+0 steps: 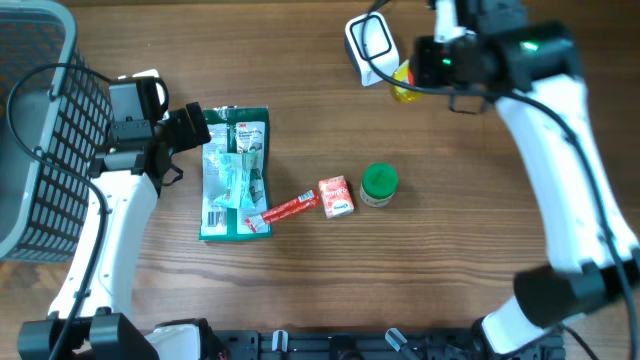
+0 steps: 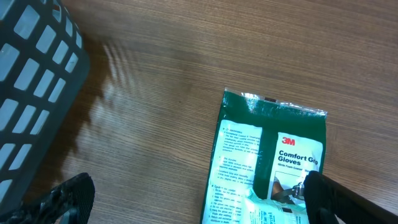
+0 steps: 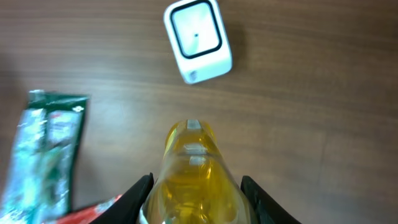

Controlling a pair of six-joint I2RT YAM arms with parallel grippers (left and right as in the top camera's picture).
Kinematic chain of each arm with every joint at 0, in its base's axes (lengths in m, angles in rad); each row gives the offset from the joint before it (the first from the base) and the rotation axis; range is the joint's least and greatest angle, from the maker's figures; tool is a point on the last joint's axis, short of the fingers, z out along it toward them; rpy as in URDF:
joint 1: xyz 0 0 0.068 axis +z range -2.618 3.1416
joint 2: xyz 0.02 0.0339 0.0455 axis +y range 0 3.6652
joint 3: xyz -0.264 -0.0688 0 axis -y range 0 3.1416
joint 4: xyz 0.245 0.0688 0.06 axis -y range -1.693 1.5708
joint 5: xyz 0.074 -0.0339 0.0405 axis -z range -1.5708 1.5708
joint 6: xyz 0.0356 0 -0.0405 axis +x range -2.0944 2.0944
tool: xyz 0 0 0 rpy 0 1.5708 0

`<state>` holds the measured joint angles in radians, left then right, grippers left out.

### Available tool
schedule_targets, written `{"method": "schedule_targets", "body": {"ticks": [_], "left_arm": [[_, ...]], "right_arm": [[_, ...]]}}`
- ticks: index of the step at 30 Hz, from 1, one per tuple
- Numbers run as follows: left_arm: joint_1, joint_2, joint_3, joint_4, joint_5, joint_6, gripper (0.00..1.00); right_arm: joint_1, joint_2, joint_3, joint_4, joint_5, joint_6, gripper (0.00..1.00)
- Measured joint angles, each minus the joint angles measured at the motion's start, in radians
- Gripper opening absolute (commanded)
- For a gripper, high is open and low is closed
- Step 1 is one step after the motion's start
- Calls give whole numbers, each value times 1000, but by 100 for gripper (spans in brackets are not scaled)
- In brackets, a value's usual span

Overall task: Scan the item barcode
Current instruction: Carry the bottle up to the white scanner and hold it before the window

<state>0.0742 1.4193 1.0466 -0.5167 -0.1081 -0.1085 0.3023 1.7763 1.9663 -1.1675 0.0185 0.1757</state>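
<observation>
My right gripper has the clear yellow bottle, now held above the table near the white scanner. It will set the bottle down on bare table (image 1: 529,160) well past the green-lidded jar, away from the basket.
My right gripper (image 3: 196,190) is shut on a clear bottle of yellow liquid (image 3: 193,171), one black finger on each side. The bottle is held above the table, its bottom end pointing toward the white scanner (image 3: 197,38), a short gap between them. Overhead, the bottle (image 1: 403,84) hangs just right of the scanner (image 1: 368,42), under the right gripper (image 1: 425,68). No barcode shows on the bottle. My left gripper (image 2: 196,199) is open, low over the top edge of a green 3M gloves pack (image 2: 273,155), holding nothing.
A dark mesh basket (image 1: 40,130) stands at the far left, near the left arm. The gloves pack (image 1: 235,170), a red stick packet (image 1: 285,208), a small red box (image 1: 337,195) and a green-lidded jar (image 1: 379,184) lie mid-table.
</observation>
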Motion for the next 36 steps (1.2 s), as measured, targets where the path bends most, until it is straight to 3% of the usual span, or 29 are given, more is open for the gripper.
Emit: {"method": "schedule_targets", "body": {"ticks": [4,15,28,36], "left_arm": [[0,0,0,0,0,0,100],[0,0,0,0,0,0,100],[0,0,0,0,0,0,100],[0,0,0,0,0,0,100]], "right_arm": [[70,120,0,114,170,-19,15],[193,388,0,534,610,-410,15],[193,447,0,809,704,-612,12],[193,496,0,859,712,-655,13]]}}
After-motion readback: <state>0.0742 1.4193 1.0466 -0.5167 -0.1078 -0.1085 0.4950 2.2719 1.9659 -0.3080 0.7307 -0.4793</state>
